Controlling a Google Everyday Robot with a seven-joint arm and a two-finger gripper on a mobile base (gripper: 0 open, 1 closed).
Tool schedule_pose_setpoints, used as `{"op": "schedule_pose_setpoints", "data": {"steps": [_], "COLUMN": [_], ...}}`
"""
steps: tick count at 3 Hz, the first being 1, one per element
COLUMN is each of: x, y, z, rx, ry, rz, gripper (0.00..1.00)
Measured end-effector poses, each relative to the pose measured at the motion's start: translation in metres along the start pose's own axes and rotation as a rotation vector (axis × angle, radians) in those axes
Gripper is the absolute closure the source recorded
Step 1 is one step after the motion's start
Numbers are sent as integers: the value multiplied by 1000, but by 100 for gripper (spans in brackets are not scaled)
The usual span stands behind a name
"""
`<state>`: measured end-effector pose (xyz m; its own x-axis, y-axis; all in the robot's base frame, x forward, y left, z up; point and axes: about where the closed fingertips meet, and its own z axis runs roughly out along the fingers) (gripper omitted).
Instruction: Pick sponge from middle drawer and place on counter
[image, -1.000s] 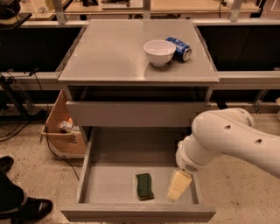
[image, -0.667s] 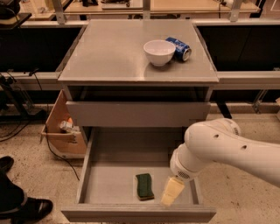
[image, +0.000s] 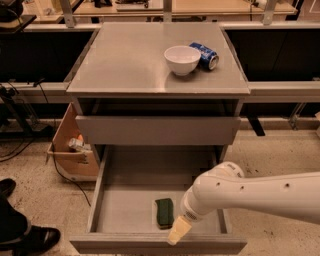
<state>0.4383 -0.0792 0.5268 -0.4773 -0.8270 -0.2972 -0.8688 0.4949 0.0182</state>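
Next, I close my gripper on the dark green sponge (image: 164, 212), which lies on the bottom of the open middle drawer near the front of the drawer.
The sponge (image: 164, 212), dark green face up, lies on the floor of the open middle drawer (image: 125, 210), near its front wall and slightly right of centre. My white arm reaches in from the right, and my gripper (image: 178, 231) with its pale yellow tip hangs just right of the sponge, over the drawer's front edge. It does not hold anything that I can see. The counter (image: 130, 60) is the grey top of the cabinet above.
A white bowl (image: 182, 59) and a blue can (image: 205, 54) on its side sit right of the counter's middle. A matching drawer front (image: 157, 129) above is slightly open. A cardboard box (image: 70, 150) with cables stands left of the cabinet. A person's shoes (image: 20, 235) are at lower left.
My arm and gripper have moved left and toward the drawer's front, closing in on the sponge's right side. The sponge has not moved.
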Motion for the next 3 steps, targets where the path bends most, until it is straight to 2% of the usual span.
{"op": "schedule_pose_setpoints", "data": {"steps": [1, 2, 3], "x": [-4, -7, -17], "y": [-10, -11, -11], "z": [42, 44, 45], "rx": [13, 16, -1], "ry": [-23, -31, -93], "rz": [63, 84, 100], "gripper": [0, 0, 0]}}
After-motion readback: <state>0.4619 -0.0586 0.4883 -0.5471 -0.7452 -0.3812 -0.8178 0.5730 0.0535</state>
